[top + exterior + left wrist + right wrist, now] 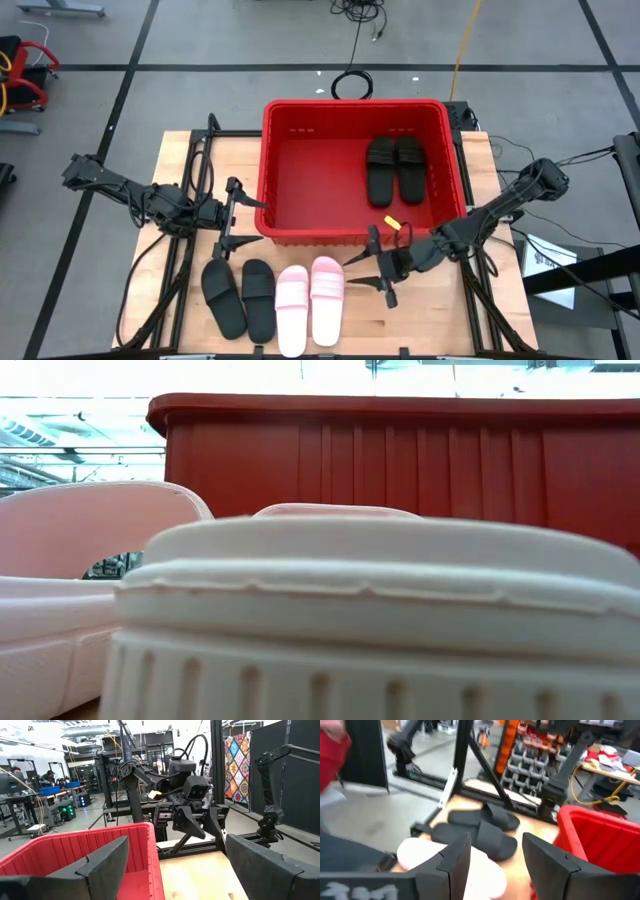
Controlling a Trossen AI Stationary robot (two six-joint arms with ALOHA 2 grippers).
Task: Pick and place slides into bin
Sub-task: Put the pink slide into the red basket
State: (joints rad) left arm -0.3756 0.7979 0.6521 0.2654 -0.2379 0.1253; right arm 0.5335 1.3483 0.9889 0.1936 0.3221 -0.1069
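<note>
Next, I close my right gripper on the strap's outer side [341, 292] of the pink slide that lies farther from the black slides on the table.
The red bin [300, 150] stands at the table's far middle with two black slides [394, 168] lying side by side on its floor. Two more black slides [240, 295] and two pale pink slides [310, 300] lie soles down near the table's front edge. My left gripper [243, 219] is open and empty beside the bin's near left corner. My right gripper [370, 270] is open and empty just right of the pink slides, in front of the bin's near wall. The pink slides [470, 870] and black slides [480, 832] also show past my right gripper's fingers in the right wrist view.
The low view is filled by the pink slides [350, 620] close up, with the bin's ribbed wall [400, 460] behind. Black frame rails [195, 170] run along both sides of the wooden table [420, 320]. Bare wood lies at the front right.
</note>
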